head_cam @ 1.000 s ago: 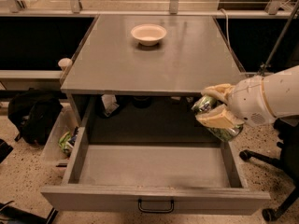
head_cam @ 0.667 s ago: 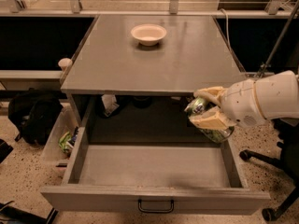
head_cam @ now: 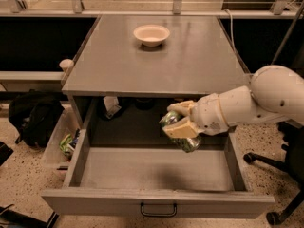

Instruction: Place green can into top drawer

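Observation:
Next, the gripper lets go of the green can on the bottom of the drawer, toward the front corner (head_cam: 206, 173) nearest the office chair. The can now still hangs well above the drawer's bottom.
The top drawer (head_cam: 118, 172) stands pulled out below the grey table, its black handle (head_cam: 158, 210) on the front panel. My gripper (head_cam: 179, 118) reaches in from the right on a white arm and is shut on the green can (head_cam: 179, 132). The can is tilted and hangs above the rear right part of the drawer's inside, clear of its floor. The tan fingers (head_cam: 181, 128) cover the can's middle.
A pale pink bowl (head_cam: 151, 34) sits on the grey tabletop (head_cam: 156, 65) near the back. A black bag (head_cam: 31, 118) and a bin with items (head_cam: 66, 144) lie on the floor at left. An office chair's base (head_cam: 270, 165) stands at right.
My gripper has carried the green can leftward and a little lower, from the drawer's right edge to over its inside.

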Robot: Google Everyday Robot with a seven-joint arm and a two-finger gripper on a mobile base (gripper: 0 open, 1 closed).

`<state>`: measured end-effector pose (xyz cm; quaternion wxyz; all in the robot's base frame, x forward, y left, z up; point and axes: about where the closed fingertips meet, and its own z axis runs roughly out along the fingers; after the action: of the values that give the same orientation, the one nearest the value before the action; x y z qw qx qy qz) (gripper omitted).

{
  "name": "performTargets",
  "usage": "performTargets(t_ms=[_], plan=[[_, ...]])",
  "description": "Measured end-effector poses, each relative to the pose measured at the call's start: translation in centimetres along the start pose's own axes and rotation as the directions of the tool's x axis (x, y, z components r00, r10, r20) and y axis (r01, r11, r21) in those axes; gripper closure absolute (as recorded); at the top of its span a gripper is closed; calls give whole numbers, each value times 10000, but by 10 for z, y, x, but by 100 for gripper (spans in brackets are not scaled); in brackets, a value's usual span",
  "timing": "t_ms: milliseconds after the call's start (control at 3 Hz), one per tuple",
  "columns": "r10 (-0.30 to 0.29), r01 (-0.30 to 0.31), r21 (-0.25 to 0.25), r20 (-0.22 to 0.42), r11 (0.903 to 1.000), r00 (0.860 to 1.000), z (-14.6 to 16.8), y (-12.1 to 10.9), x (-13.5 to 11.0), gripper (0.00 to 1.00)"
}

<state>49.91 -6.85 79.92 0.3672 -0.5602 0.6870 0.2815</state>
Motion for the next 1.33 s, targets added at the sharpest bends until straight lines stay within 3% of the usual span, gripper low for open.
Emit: performTargets(t_ms=[667, 1000, 1333], plan=[[368, -342, -631, 400, 9974, 9985, 30, -3, 2, 100], [668, -679, -653, -198, 9956, 9976, 22, -4, 64, 100], [886, -903, -205, -759, 9957, 9932, 0, 10, 124, 100]])
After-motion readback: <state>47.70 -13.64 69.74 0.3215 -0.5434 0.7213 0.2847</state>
